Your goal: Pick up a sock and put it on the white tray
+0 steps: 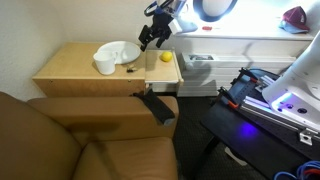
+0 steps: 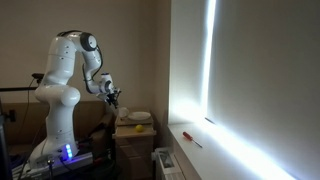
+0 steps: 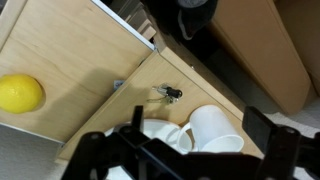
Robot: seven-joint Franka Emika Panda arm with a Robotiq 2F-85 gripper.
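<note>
Next, my gripper will go to the black sock's part (image 1: 150, 96) (image 3: 194, 14) nearest the table, at the edge of the sofa's arm, and close there.
The black sock (image 1: 157, 106) lies limp over the arm of the brown sofa, just off the table's near edge. In the wrist view a dark shape at the top edge (image 3: 192, 14) appears to be the same sock. The white tray (image 1: 122, 50) sits on the wooden table, and it also shows in the wrist view (image 3: 163, 134) and in an exterior view (image 2: 140, 117). My gripper (image 1: 150, 38) hovers above the table beside the tray. Its jaws (image 3: 198, 122) are open and empty. It also shows in an exterior view (image 2: 113, 97).
A white cup (image 1: 105, 64) (image 3: 216, 128) stands against the tray. A lemon (image 1: 165, 57) (image 3: 20, 93) (image 2: 137, 128) and a small dark metal item (image 3: 168, 94) lie on the table (image 1: 70, 62). The brown sofa (image 1: 90, 135) is next to the table. Dark equipment (image 1: 262, 100) stands on the other side.
</note>
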